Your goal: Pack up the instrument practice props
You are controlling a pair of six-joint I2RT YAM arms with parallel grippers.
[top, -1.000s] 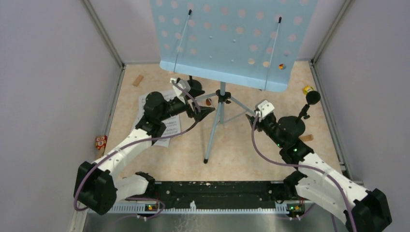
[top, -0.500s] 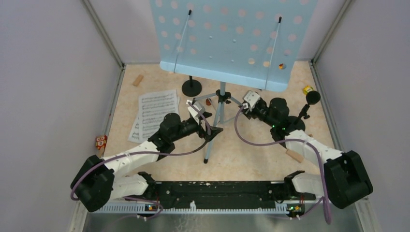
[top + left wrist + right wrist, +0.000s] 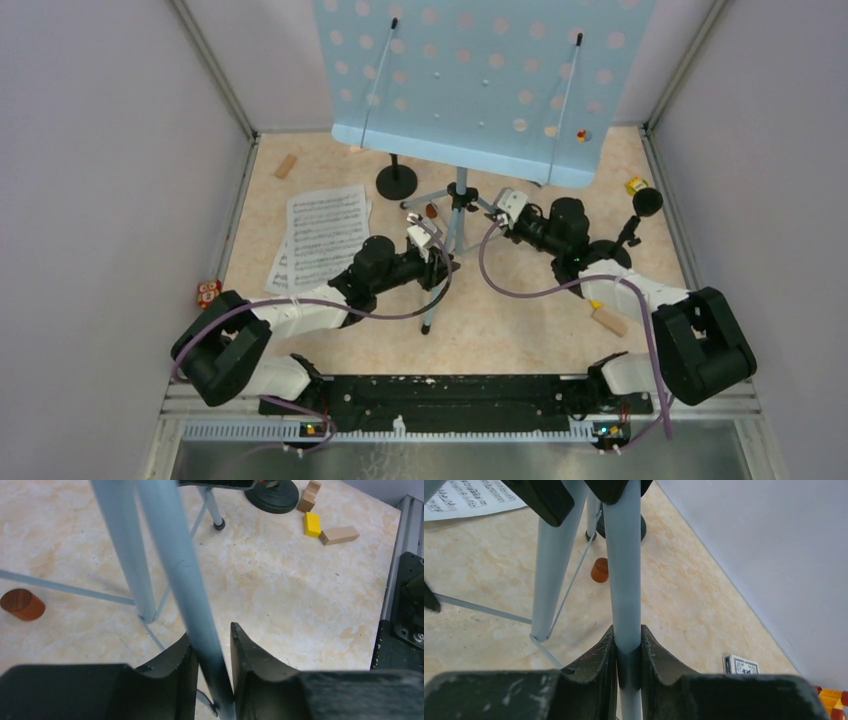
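Observation:
The tripod legs stand apart and my right gripper holds just one leg, so it should open and clasp the legs together [image 3: 459, 216] under the tripod's black hub.
The light-blue perforated music rack [image 3: 470, 80] stands at the back on grey tripod legs [image 3: 443, 270]. My left gripper [image 3: 441, 264] [image 3: 210, 630] is shut on the front leg [image 3: 170, 560], which runs slantwise between its fingers. My right gripper [image 3: 503, 214] [image 3: 627, 627] is shut tight on the right-hand leg [image 3: 623, 570]. White sheet-music pages [image 3: 325, 235] lie to the left of the tripod. One black round-based mic holder [image 3: 397, 182] stands under the rack. A black microphone [image 3: 647, 203] stands at the right.
Wooden blocks lie at the back left [image 3: 287, 166] and near right [image 3: 608, 320]. A yellow block [image 3: 634, 185], a brown cylinder [image 3: 431, 211] and a red-yellow toy [image 3: 208, 293] lie about. A blue-patterned card box [image 3: 740, 664] lies by the wall. Walls close three sides.
My left arm came down to the front tripod leg and closed on it. My right arm moved back and left to the right leg and closed on it.

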